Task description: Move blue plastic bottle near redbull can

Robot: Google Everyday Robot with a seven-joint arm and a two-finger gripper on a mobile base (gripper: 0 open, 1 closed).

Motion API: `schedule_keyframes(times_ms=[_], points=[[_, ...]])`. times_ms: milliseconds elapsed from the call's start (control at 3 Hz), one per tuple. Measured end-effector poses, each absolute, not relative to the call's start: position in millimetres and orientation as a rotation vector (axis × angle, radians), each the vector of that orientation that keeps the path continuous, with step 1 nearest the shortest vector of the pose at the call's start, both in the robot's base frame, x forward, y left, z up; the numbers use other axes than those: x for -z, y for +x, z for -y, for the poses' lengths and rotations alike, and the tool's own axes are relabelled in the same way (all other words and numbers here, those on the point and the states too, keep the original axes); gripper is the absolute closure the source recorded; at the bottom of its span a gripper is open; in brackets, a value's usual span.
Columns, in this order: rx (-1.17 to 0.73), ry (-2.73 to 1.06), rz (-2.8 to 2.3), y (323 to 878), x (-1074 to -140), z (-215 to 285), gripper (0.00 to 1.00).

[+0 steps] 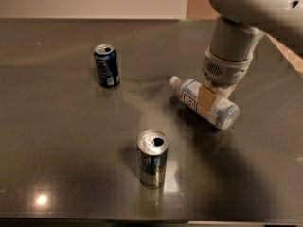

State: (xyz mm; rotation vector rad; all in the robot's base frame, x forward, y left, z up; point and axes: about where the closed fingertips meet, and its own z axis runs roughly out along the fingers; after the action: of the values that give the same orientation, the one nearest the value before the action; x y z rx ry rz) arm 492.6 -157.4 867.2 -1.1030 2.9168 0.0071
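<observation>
I need to release the blue plastic bottle on the dark table [174, 149] behind the redbull can, so that it is almost touching the can. The bottle now lies on its side.
The blue plastic bottle [204, 102] lies on its side at the right of the dark table [57, 141], white cap pointing left. My gripper [211, 98] comes down from above and is shut on the bottle's middle, one tan finger [205, 100] across its label. The redbull can [152, 158] stands upright at the front centre, silver top open, to the lower left of the bottle and apart from it.
A dark navy blue can [106, 65] with a white label stands upright at the back left. The table's far edge meets a pale wall. The table's front edge runs along the bottom of the view.
</observation>
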Motion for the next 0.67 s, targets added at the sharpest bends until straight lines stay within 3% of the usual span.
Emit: schedule_keyframes(times_ms=[667], points=[[-0.085,-1.337,-2.792,449,-877,119,1.0]])
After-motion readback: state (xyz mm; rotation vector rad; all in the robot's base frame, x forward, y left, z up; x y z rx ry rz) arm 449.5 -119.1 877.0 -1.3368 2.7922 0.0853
